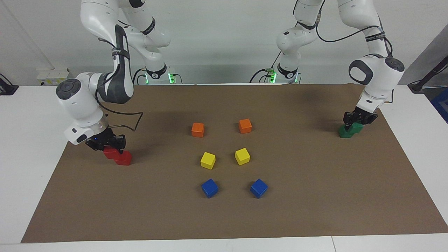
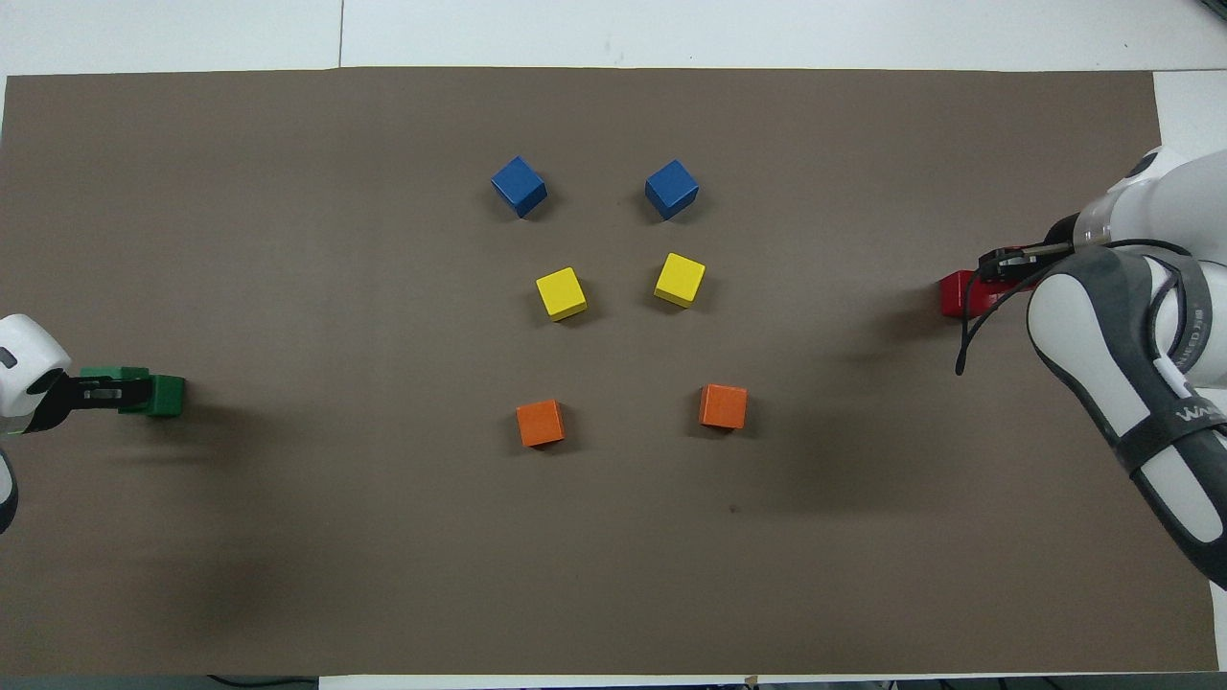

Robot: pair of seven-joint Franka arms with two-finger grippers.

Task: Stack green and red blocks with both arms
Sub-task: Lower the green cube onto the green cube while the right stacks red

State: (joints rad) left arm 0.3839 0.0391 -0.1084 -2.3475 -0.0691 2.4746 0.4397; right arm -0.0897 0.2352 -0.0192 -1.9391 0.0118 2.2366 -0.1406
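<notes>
The red block in my right gripper, now low over the mat, will be set free on top of the other red block [image 2: 993, 286] standing on the mat.
My right gripper [image 1: 107, 144] is low over the mat at the right arm's end, shut on a red block [image 1: 110, 152]. That block touches the second red block [image 1: 123, 158], which stands on the mat beside it. In the overhead view parts of both red blocks [image 2: 961, 294] show, at the right gripper [image 2: 1008, 261]. My left gripper [image 1: 357, 119] is low at the left arm's end, opening at a green block [image 1: 357, 128] that is against the second green block [image 1: 345, 132]. In the overhead view, parts of both green blocks [image 2: 166, 395] show at the left gripper [image 2: 104, 391]. The held blocks are off the mat.
On the brown mat [image 1: 315, 210], in the middle, stand two orange cubes [image 1: 197, 130] [image 1: 245, 126], two yellow cubes [image 1: 208, 160] [image 1: 242, 156] and two blue cubes [image 1: 209, 188] [image 1: 259, 188], the blue ones farthest from the robots.
</notes>
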